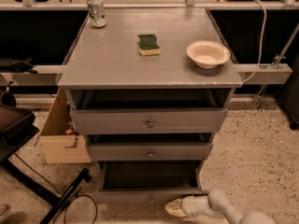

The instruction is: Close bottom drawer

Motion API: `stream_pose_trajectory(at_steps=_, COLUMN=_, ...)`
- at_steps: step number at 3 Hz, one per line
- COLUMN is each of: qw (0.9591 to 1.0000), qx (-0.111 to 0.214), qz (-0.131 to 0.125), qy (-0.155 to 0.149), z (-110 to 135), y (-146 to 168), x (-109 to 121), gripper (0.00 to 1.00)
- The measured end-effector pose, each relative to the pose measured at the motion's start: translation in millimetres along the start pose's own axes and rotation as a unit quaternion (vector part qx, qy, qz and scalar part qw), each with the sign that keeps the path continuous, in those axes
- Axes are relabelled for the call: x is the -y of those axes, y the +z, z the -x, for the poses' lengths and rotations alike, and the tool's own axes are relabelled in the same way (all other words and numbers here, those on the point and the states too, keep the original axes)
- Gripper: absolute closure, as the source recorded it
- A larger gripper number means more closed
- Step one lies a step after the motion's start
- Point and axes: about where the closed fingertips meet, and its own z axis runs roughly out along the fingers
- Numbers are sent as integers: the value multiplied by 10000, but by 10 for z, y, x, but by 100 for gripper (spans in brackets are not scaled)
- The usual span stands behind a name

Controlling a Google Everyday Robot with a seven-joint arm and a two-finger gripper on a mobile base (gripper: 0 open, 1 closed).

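Observation:
The robot's gripper will release the bottom drawer, which is pulled out now, with its front panel shut just beneath the middle drawer (149, 173).
The bottom drawer (149, 196) is the lowest of three grey drawers in a grey cabinet. It is pulled out, showing its dark tray and a slim front panel near the floor. My gripper (174, 208) comes in from the bottom right, white with a yellowish tip, just in front of the drawer's front panel, right of its centre. It looks to touch the panel's lower edge.
The top drawer (149, 121) and middle drawer (149, 151) stick out slightly. On the cabinet top are a can (96, 11), a green sponge (149, 44) and a white bowl (208, 53). A cardboard box (60, 134) stands left; cables (79, 204) and a black stand lie on the floor.

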Motion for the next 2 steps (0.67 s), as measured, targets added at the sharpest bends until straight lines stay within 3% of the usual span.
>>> stream_pose_trajectory(at_steps=1, qw=10000, qx=7, qz=-6, qy=-8, z=8, y=-2, x=-2, gripper=100)
stream_pose_trajectory(at_steps=2, qw=9996, qx=180, qz=-121, qy=-183, z=294, y=-32, x=363, gripper=100)
